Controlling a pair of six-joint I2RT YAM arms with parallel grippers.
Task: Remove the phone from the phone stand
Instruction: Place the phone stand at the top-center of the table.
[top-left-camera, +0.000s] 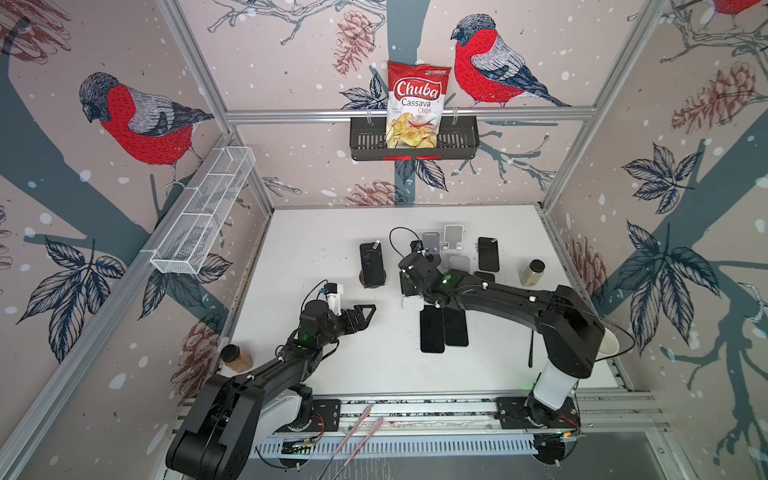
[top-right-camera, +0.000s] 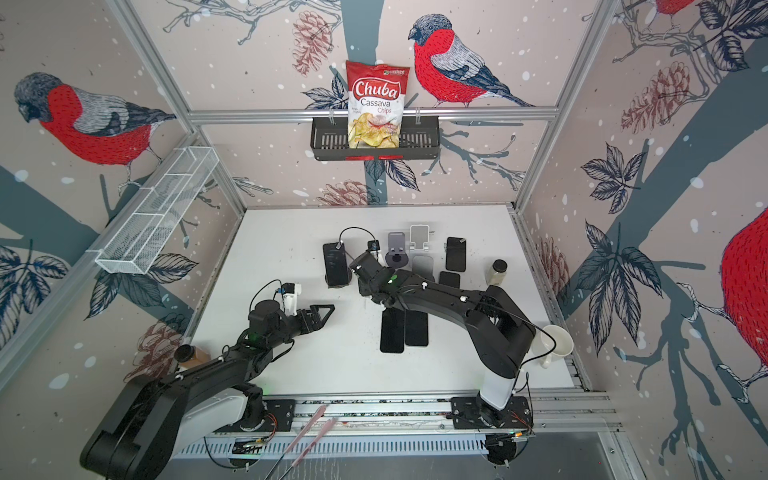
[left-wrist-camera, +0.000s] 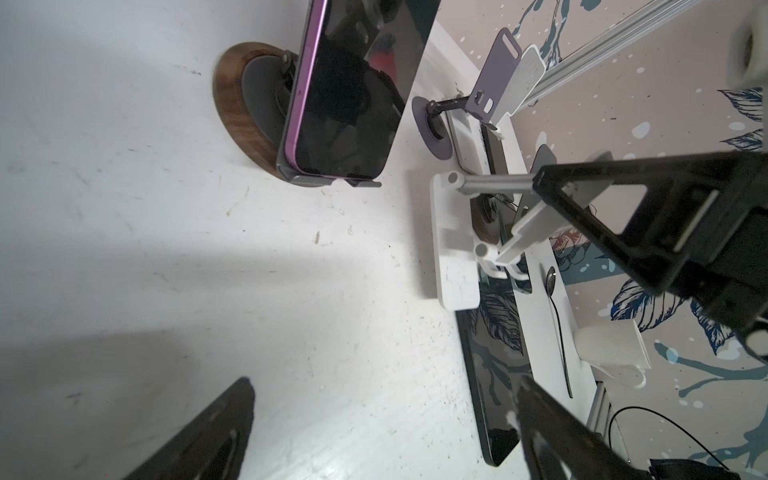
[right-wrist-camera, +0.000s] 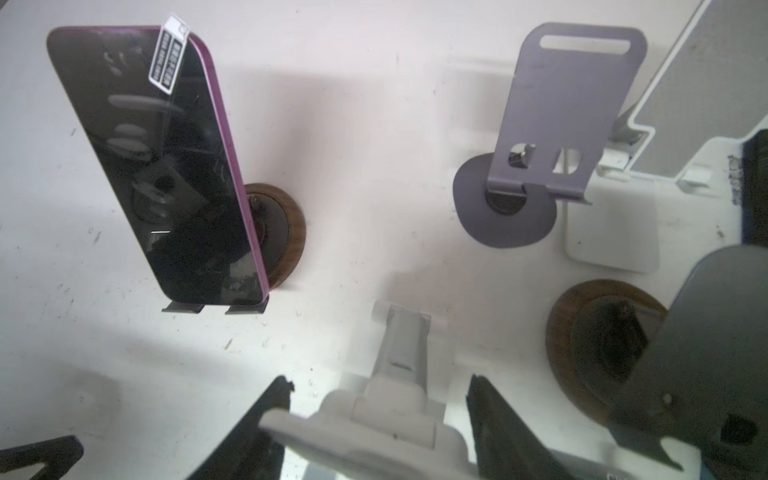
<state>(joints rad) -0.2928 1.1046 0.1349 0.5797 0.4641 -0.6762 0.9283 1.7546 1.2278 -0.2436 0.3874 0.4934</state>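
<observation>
Next, my right gripper puts the white phone stand down between the purple-edged phone and the empty purple stand (top-left-camera: 406, 261) (right-wrist-camera: 402, 206).
A white phone stand (right-wrist-camera: 399, 399) stands mid-table. Its base (left-wrist-camera: 455, 257) shows in the left wrist view. My right gripper (right-wrist-camera: 380, 380) reaches down over it, one finger on each side of its back plate. No phone (top-left-camera: 408, 287) leans on this stand, which is mostly hidden under the gripper (top-left-camera: 409, 278), shut on it. To its left a purple-edged phone (top-left-camera: 372, 262) leans on a wood-based stand (right-wrist-camera: 286, 232). My left gripper (left-wrist-camera: 384, 382) hovers open over bare table, near the front left (top-left-camera: 362, 316).
Empty purple (top-left-camera: 431, 243), white (top-left-camera: 453, 237) and grey (top-left-camera: 459, 262) stands sit behind the right gripper. Another phone (top-left-camera: 488, 253) lies flat further right. Two phones (top-left-camera: 442, 330) lie flat under the right arm. Spice jars (top-left-camera: 532, 272) (top-left-camera: 237, 357), a mug (top-right-camera: 555, 347) and a spoon (left-wrist-camera: 557, 316) line the edges.
</observation>
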